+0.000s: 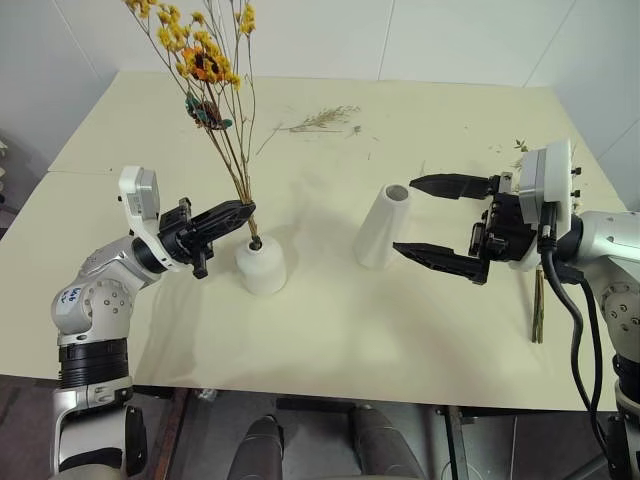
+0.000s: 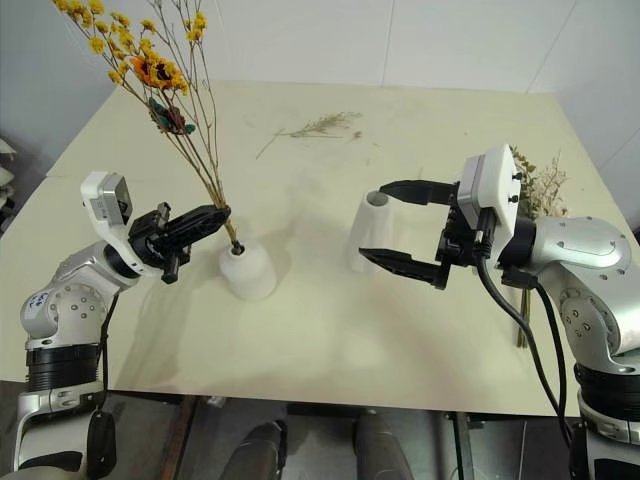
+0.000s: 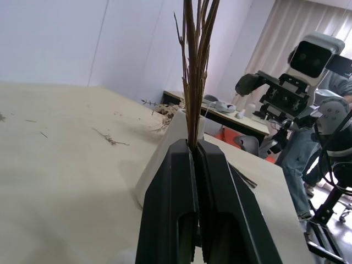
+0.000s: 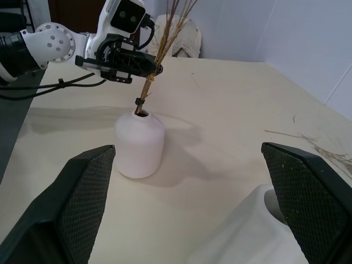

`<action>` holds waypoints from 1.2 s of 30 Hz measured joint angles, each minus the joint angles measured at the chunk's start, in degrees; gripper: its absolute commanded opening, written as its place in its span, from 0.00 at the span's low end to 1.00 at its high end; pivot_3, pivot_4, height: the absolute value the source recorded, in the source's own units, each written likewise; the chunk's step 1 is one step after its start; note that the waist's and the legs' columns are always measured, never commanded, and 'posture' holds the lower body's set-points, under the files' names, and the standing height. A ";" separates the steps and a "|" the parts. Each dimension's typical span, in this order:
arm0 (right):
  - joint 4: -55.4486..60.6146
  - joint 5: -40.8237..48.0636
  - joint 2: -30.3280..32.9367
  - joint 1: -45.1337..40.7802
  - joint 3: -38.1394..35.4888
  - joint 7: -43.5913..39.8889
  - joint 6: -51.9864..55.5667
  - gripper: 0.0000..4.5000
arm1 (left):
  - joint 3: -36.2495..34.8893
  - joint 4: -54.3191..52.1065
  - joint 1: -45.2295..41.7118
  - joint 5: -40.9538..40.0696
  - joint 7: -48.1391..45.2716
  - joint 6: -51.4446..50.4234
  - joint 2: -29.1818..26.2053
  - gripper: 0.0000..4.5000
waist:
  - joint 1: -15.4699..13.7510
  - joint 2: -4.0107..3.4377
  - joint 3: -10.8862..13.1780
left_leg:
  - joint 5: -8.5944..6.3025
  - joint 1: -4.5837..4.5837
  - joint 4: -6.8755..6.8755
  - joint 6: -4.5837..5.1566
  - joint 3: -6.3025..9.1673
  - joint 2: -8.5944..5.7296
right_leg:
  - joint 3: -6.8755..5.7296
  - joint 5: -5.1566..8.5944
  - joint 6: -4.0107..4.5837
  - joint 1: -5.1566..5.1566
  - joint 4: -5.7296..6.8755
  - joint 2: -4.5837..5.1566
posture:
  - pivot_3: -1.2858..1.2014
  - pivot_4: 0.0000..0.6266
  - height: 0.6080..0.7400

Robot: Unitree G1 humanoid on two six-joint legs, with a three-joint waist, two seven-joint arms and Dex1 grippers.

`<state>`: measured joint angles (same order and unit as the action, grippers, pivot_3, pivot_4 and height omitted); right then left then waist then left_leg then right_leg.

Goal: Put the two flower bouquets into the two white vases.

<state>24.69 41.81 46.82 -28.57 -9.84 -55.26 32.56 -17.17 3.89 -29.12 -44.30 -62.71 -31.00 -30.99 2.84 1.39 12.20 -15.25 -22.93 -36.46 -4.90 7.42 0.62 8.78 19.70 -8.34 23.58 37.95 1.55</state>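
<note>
My left gripper is to release the yellow-blossomed bouquet with its stems just inside the short squat white vase's opening [image 1: 257,244].
The bouquet [image 1: 205,65] of thin stems with yellow blossoms and an orange bloom stands tilted, its stem ends in the top hole of the short squat white vase [image 1: 261,267]. My left gripper [image 1: 245,212] is shut on those stems just above the hole; the stems [image 3: 193,82] rise from between its fingers. The taller white vase [image 1: 383,227] stands to the right. My right gripper [image 1: 404,214] is open wide, its fingertips reaching either side of that vase's upper part. The bushier pale bouquet [image 2: 535,185] lies on the table behind my right arm, partly hidden.
A loose dried sprig [image 1: 322,119] and small crumbs lie at the back of the cream table [image 1: 330,330]. The bushier bouquet's stems [image 1: 538,310] point toward the front edge on the right. A wall closes off the back, and the right is open to the room.
</note>
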 measured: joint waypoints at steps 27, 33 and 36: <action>0.14 0.38 -0.02 0.21 -0.02 2.30 0.06 1.00 | 2.44 -0.07 3.53 5.44 0.73 12.18 1.64 0.00 | -0.04 0.00 0.00 | 0.00 0.02 0.01 0.00 0.00 0.00 | 0.00 0.00 0.00 -0.04 -0.03 0.00 | 0.52 0.24 1.00; 0.78 0.52 -0.02 0.34 -0.02 2.72 0.07 1.00 | 2.36 1.18 3.52 4.81 2.29 12.89 3.04 0.00 | -0.09 0.00 0.00 | 0.00 0.09 0.01 0.00 0.00 0.00 | 0.00 -0.01 0.00 -0.10 -0.03 -0.01 | 0.52 0.24 1.00; 0.81 0.79 -0.02 0.55 -0.02 2.89 0.07 1.00 | 2.34 1.18 3.52 4.04 2.96 11.69 3.03 0.00 | -0.15 0.00 0.00 | 0.00 0.10 0.01 0.00 0.00 0.00 | 0.00 -0.02 -0.01 -0.11 -0.03 -0.01 | 0.52 0.24 1.00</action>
<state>25.50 42.60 46.79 -28.02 -9.86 -52.37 32.63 -14.83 5.07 -25.60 -40.26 -59.74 -19.31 -27.95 2.69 1.39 12.19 -15.25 -22.83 -36.45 -4.89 7.42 0.62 8.78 19.69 -8.34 23.47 37.93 1.54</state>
